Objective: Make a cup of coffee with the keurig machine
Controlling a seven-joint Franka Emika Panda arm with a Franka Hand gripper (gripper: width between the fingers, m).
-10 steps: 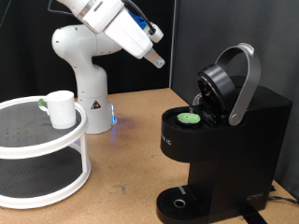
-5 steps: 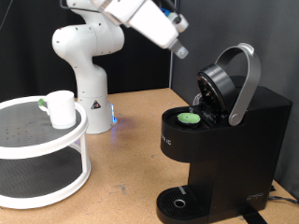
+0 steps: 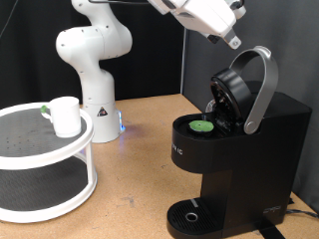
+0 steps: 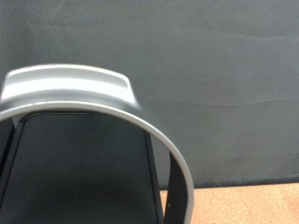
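Note:
The robot's gripper will next go to the arched top (image 3: 260, 51) (image 4: 70, 84) of the keurig machine's grey-silver handle and close there.
The black keurig machine (image 3: 239, 159) stands at the exterior view's right with its lid raised. Its grey-silver arched handle (image 3: 263, 85) points up. A green-topped pod (image 3: 202, 125) sits in the open chamber. The white cup (image 3: 66, 116) stands on the top tier of a round white rack (image 3: 45, 159) at the exterior view's left. My gripper (image 3: 233, 40) is high at the exterior view's top, just above and left of the lid handle, holding nothing that shows. The wrist view shows the handle's arch (image 4: 75, 89) close up; my fingers do not show there.
The white robot base (image 3: 95, 70) stands behind the rack. A round drip base (image 3: 191, 216) lies under the machine's spout with nothing on it. Brown tabletop (image 3: 140, 169) lies between rack and machine. A black curtain forms the background.
My gripper has swung from above the table's middle towards the exterior view's right, ending just above the machine's raised lid handle. The cup, pod and lid have not moved.

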